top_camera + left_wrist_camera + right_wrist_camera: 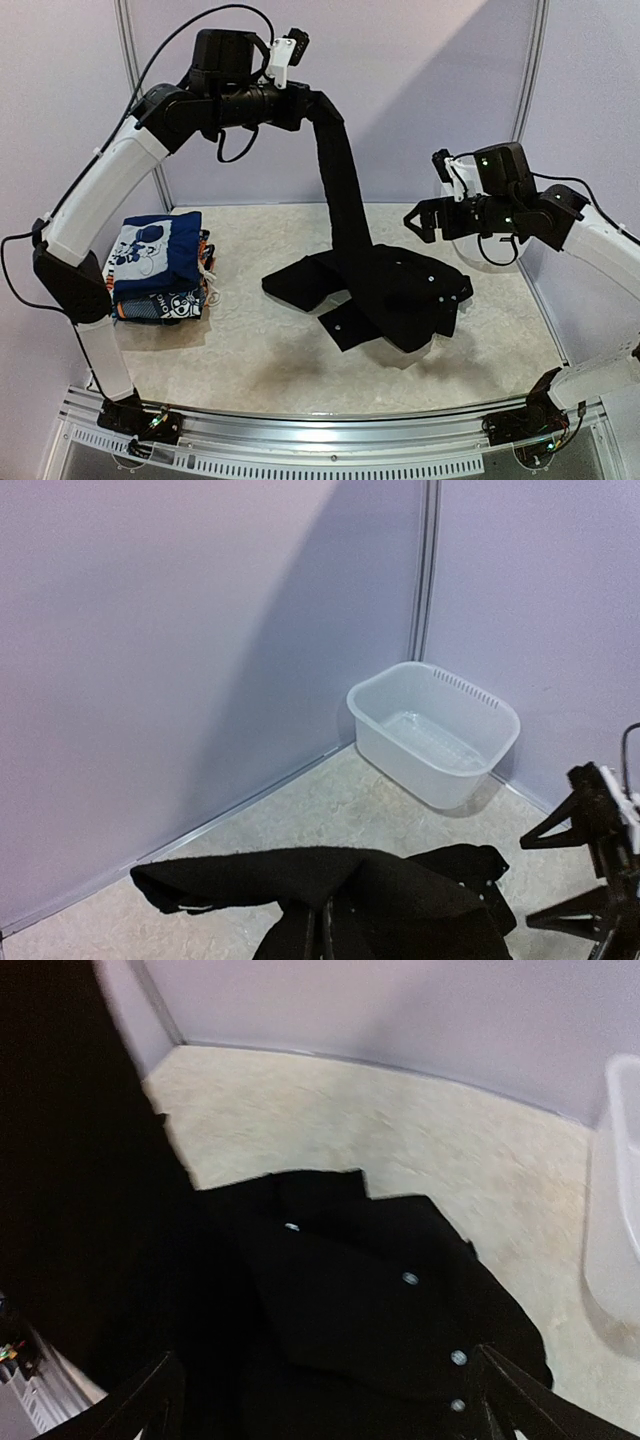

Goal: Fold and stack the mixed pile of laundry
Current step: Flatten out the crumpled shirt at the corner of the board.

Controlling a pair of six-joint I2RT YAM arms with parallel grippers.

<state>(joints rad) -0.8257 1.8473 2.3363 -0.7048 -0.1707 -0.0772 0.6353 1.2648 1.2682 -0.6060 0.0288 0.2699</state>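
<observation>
Next, my right gripper closes on the middle of the black garment's hanging strip (346, 172), between my left gripper and the pile.
My left gripper (306, 104) is raised high at the back and is shut on one end of a large black garment (400, 290). The cloth hangs from it in a long strip and spreads in a crumpled heap on the table. In the left wrist view the black garment (380, 890) covers that gripper's fingers. My right gripper (425, 222) hovers open above the heap's right side. In the right wrist view its fingers (150, 1400) stand wide apart over the buttoned black cloth (350, 1290), gripping nothing. Folded clothes (160, 265) are stacked at the left, with a blue cartoon-print piece on top.
A white plastic tub (435, 730) stands in the far right corner against the walls, behind my right gripper, and its rim shows in the right wrist view (620, 1210). Pale walls close the table at the back and both sides. A metal rail (330, 435) runs along the near edge.
</observation>
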